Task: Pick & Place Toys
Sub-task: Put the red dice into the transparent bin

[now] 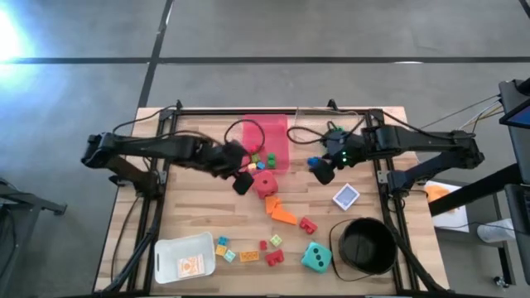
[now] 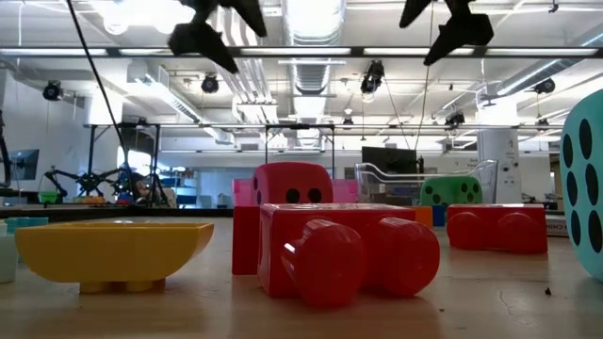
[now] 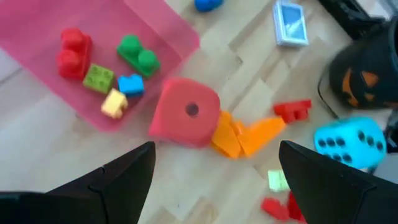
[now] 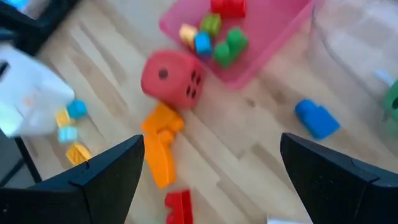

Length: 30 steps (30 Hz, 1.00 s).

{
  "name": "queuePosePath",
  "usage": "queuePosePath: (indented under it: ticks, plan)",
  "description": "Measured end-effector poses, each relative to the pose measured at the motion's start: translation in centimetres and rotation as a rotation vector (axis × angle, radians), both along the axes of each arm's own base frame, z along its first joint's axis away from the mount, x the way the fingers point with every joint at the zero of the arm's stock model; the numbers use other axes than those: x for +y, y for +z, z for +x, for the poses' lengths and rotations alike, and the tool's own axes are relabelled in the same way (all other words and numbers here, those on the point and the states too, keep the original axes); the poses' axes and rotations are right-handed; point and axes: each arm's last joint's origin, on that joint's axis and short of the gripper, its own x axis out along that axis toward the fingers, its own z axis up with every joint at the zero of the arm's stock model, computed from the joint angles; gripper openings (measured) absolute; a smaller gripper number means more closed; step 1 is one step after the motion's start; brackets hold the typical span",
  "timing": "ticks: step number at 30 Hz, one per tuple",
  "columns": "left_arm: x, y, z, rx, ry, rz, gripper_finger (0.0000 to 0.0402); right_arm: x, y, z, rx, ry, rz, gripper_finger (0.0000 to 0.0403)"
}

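Observation:
I move my right gripper to the red die in front of the pink tray next and close it on the die's dotted sides point(image 1: 266, 184) point(image 4: 178, 82).
A red die point(image 1: 265, 184) rests on the table just in front of the pink tray point(image 1: 273, 128), which holds several small bricks point(image 3: 106, 65). Orange bricks point(image 1: 280, 211), red bricks point(image 1: 308, 224), a teal die point(image 1: 315, 257), a blue brick point(image 1: 314, 162) and a card point(image 1: 346, 196) lie on the wood. A green die point(image 2: 450, 191) shows in the low view. My left gripper point(image 1: 242, 179) hangs open above the table, left of the red die point(image 3: 186, 112). My right gripper point(image 1: 323, 172) hangs open to the die's right point(image 4: 171, 78), near the blue brick point(image 4: 317, 118).
A black bucket point(image 1: 364, 244) stands at the front right and a white container point(image 1: 184, 257) at the front left. Small bricks point(image 1: 248, 248) lie scattered along the front. A clear container point(image 1: 319, 124) stands beside the tray at the back.

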Motion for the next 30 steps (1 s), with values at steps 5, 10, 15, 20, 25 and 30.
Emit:
queuePosePath:
  ticks: [5, 10, 15, 20, 25, 30]
  plan:
    - [-1.9, 0.9, -1.8, 0.009, 0.013, 0.046, 0.0347, 0.2, -1.3, 0.7, 0.081, -0.072, 0.105, 0.0367]
    - [-2.7, 1.0, -3.1, 0.066, 0.005, 0.087, 0.0347, 0.2, -2.3, 1.8, 0.117, -0.146, 0.158, 0.0367]
    - [-3.6, 1.0, -4.1, 0.117, -0.028, 0.140, 0.0347, 0.4, -3.4, 4.5, 0.070, -0.175, 0.200, 0.0367]
    - [-4.6, 0.9, -6.1, 0.103, -0.119, 0.171, 0.0347, 0.5, -3.7, 8.5, 0.029, -0.199, 0.190, 0.0367]
    - [-4.2, 0.3, -8.9, 0.088, -0.131, 0.154, 0.0347, 0.6, -3.9, 12.0, 0.021, -0.248, 0.144, 0.0367]
    - [-3.5, -0.2, -11.7, 0.004, -0.124, 0.098, 0.0347, 0.7, -5.5, 14.4, 0.060, -0.257, 0.177, 0.0367]
